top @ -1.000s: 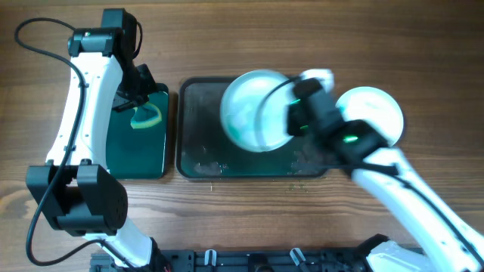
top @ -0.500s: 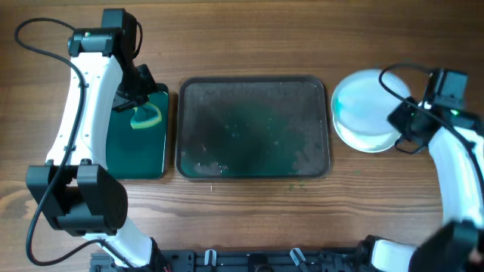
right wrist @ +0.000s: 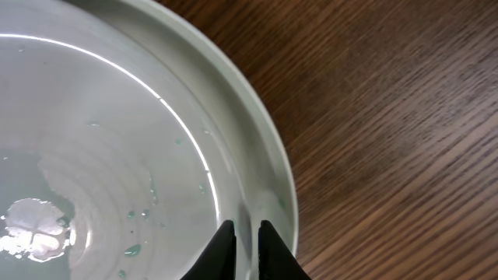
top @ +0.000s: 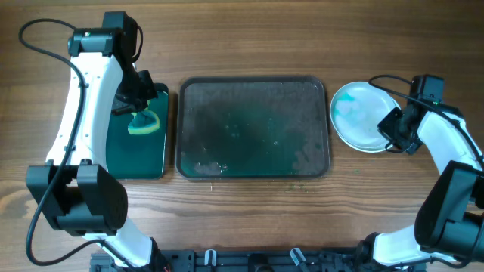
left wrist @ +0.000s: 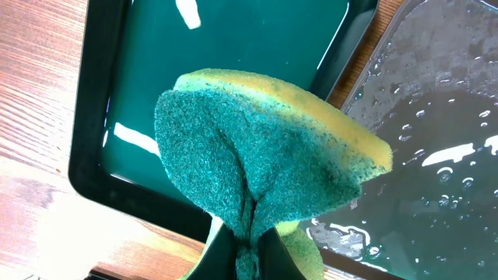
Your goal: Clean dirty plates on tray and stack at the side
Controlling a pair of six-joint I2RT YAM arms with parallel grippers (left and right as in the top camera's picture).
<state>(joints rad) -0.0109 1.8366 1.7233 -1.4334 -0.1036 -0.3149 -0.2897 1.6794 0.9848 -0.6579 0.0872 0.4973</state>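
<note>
I will have my left gripper release the folded green-and-yellow sponge close to the middle of the smaller black tray's green inside [top: 138,128] [left wrist: 233,40].
The large dark grey tray [top: 253,128] lies at the table's middle, wet and streaked, with no plate on it; its wet corner also shows in the left wrist view [left wrist: 436,117]. A white plate [top: 363,115] lies on the wood to the tray's right, with a faint teal smear on its left part. How many plates lie under it I cannot tell. My right gripper [top: 393,130] is shut on this plate's right rim; the right wrist view shows the fingers [right wrist: 245,233] pinching the rim of the wet plate [right wrist: 117,155]. My left gripper [top: 138,106] [left wrist: 249,241] is shut on a folded green-and-yellow sponge [left wrist: 264,155].
A smaller black tray with green inside [top: 136,155] lies left of the big tray, under the sponge [top: 144,122]; it also shows in the left wrist view [left wrist: 257,47]. Bare wood table [right wrist: 389,117] lies around the plate. Cables trail from both arms.
My right arm carried a plate from above the big tray to the right and brought it down at the tray's right side. The left gripper with the sponge shifted slightly.
</note>
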